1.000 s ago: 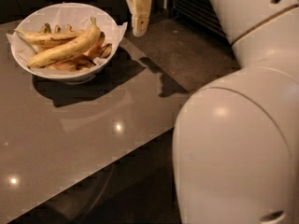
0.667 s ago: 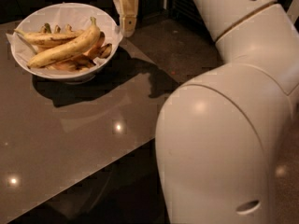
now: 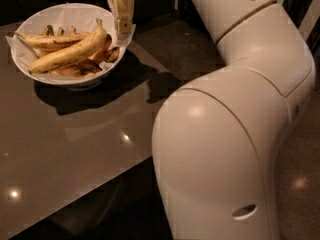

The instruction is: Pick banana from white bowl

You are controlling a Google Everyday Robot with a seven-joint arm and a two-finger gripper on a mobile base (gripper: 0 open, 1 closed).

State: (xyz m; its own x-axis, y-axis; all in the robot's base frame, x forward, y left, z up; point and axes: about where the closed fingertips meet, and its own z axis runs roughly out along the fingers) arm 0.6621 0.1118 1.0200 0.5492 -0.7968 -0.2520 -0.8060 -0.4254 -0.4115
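I will close my gripper on the stem end (image 3: 96,39) of the thick yellow banana, where it curves up near the white bowl's rim.
The white bowl (image 3: 35,25), lined with crinkled white paper, stands at the far left of the grey table. The banana (image 3: 70,53), long, thick and yellow with brown specks, lies across the bowl with its stem tip pointing up to the right. A thinner yellow banana (image 3: 45,40) lies behind it, and small brownish bananas (image 3: 107,54) lie beside and under it. My gripper (image 3: 123,26) hangs above the bowl's right rim, just right of the banana's stem end. It holds nothing that I can see.
My large white arm (image 3: 235,119) fills the right half of the view, over the table's right edge. The glossy grey table (image 3: 75,144) stretches from the bowl toward the front left. Dark floor lies to the right.
The gripper has moved left, from beside the bowl to above its right rim. The arm has swung left with it. The bananas have not moved.
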